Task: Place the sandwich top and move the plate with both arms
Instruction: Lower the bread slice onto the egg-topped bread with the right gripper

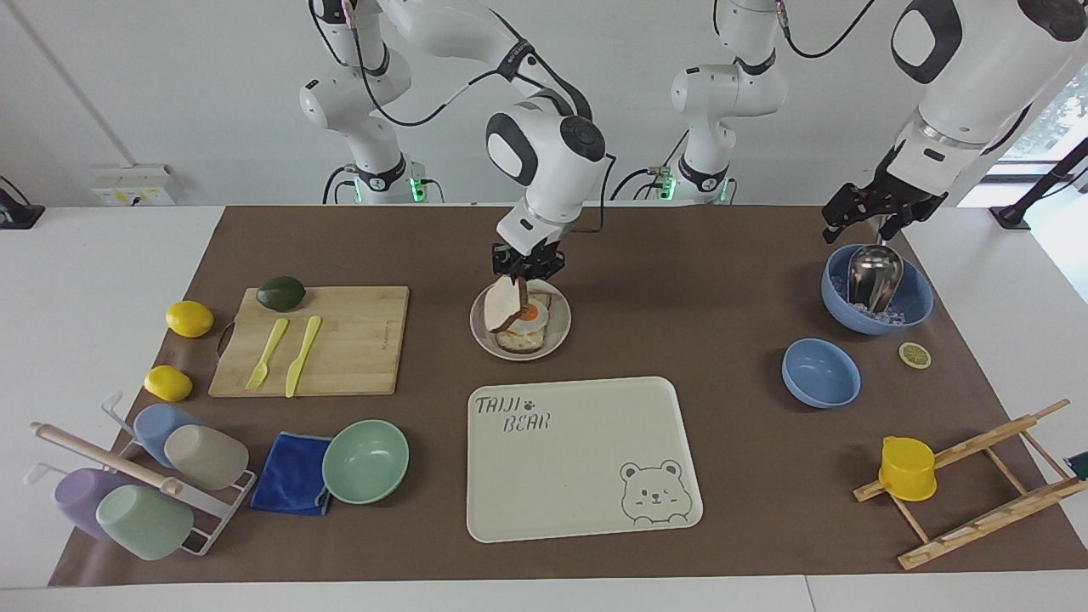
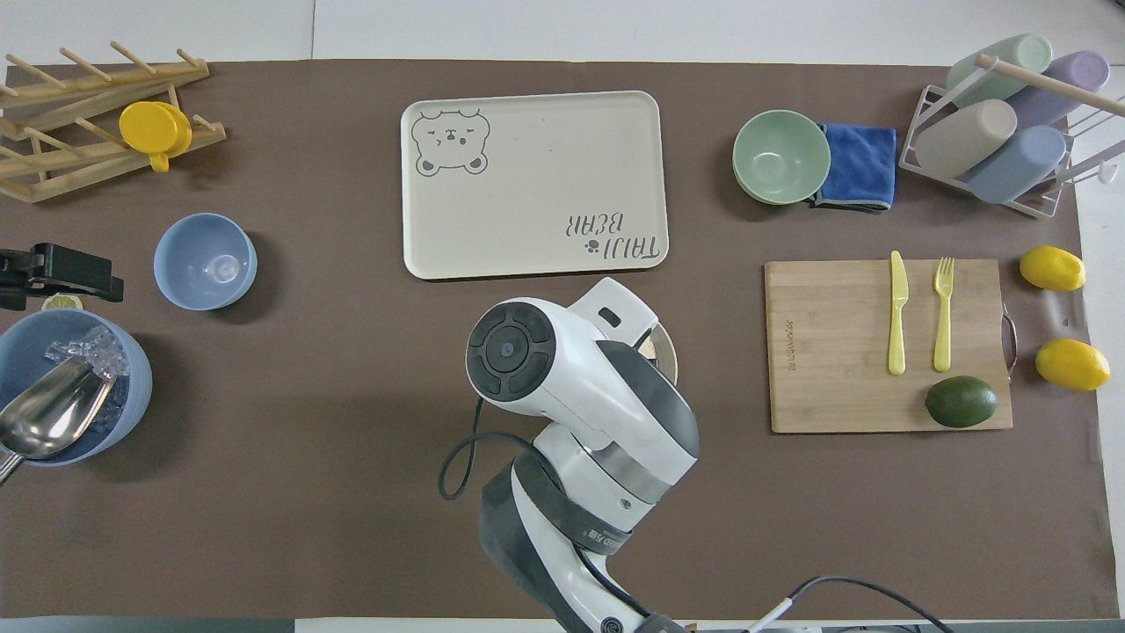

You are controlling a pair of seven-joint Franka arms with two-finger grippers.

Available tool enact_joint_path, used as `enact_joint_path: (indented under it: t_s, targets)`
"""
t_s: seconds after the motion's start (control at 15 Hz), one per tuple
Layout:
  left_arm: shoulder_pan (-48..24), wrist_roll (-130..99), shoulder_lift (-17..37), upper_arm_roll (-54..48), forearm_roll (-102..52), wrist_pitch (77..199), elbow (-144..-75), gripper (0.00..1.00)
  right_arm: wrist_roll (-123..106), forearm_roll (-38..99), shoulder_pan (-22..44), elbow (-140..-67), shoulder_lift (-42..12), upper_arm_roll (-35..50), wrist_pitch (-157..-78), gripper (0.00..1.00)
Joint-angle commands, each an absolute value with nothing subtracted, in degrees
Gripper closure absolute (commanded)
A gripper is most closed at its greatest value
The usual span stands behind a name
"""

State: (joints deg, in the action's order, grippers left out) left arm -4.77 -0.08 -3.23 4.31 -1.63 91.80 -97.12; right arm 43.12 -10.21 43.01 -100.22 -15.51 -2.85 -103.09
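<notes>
My right gripper is to let go of the sandwich top, now hanging tilted just over the egg, on the egg-topped toast on the small round plate (image 2: 632, 360).
The sandwich top (image 1: 503, 307), a pale bread slice with brown crust, hangs tilted in my right gripper (image 1: 524, 272), which is shut on its upper edge. It hangs just over the egg-topped toast (image 1: 529, 325) on the small round plate (image 1: 558, 335) and covers part of the egg. I cannot tell whether bread and egg touch. In the overhead view my right arm (image 2: 562, 369) hides the bread and gripper; only a sliver of the plate (image 2: 671, 353) shows. My left gripper (image 1: 875, 211) waits above the big blue bowl (image 1: 914, 297) of ice with a metal scoop.
The cream bear tray (image 1: 578, 459) lies just farther from the robots than the plate. A cutting board (image 1: 348, 340) with fork, knife and avocado lies toward the right arm's end, with a mint bowl (image 1: 365, 461) and blue cloth. A small blue bowl (image 1: 820, 372) sits toward the left arm's end.
</notes>
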Motion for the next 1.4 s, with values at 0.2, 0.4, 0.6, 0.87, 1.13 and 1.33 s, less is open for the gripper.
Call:
enact_joint_path:
  t_s: [0.2,0.4,0.6,0.87,1.13,1.33]
  targets:
    - [-4.22,-0.26,-5.27,4.04,-1.32,93.52,-99.67,0.0,45.18,-8.09,42.89,-98.78,-17.22,-2.64,-103.79,1.0]
    - [-4.22,-0.26,-5.36,4.04,-1.32,93.52,-99.93,0.0,45.18,-8.0,42.8,-99.58,-17.23,-2.64,-104.5,1.0]
    - [-4.22,-0.35,-5.36,4.04,-1.32,93.52,-99.93,0.0,44.91,-7.03,42.8,-99.84,-17.23,-2.55,-106.25,1.0]
    - [-4.31,-0.26,-5.36,4.04,-1.32,93.52,-99.93,0.0,44.12,-7.03,42.98,-103.26,-17.05,-2.03,-112.13,1.0]
    - [-4.31,-0.35,-5.36,4.04,-1.32,93.52,-100.02,0.0,42.54,-6.6,42.89,-106.96,-16.61,-1.76,-117.76,0.76]
    - [-4.31,-0.35,-5.36,4.04,-1.32,93.52,-100.02,0.0,42.28,-5.45,42.8,-107.05,-16.7,-1.76,-120.22,0.55]
